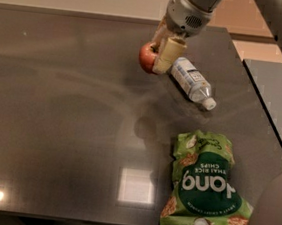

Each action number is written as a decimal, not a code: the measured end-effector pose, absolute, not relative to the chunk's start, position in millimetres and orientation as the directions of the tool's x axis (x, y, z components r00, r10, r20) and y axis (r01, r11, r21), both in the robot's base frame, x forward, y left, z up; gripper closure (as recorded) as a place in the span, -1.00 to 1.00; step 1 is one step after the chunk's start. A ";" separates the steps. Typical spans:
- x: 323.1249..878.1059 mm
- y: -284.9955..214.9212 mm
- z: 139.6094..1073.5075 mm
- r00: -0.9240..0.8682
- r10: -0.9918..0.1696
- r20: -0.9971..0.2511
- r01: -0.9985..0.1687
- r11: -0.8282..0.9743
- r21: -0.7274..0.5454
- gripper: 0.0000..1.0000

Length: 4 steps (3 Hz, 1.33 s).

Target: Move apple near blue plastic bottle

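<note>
Next, I release the red apple on the dark table (155, 79) beside the clear plastic bottle's long side. The apple is now at the table's far middle.
The red apple (147, 58) is held in my gripper (159, 56), whose pale fingers (167, 54) are closed around it from above. It hangs at the far middle of the dark table (56, 105), just left of the clear plastic bottle (192, 82). The bottle lies on its side, with its white cap pointing to the front right. The apple's right side is hidden behind the near finger. The apple does not touch the table.
A green chips bag (204, 189) lies flat at the front right of the table. The table's right edge runs close past the bottle, with a grey surface (276, 93) beyond it. A grey rounded shape (270, 218) fills the bottom right corner.
</note>
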<state>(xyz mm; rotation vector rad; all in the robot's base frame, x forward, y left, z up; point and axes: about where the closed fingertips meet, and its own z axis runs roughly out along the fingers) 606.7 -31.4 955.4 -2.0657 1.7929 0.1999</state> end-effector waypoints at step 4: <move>632.1 -66.0 887.9 0.099 -0.923 -0.371 -0.990 -0.055 -0.129 1.00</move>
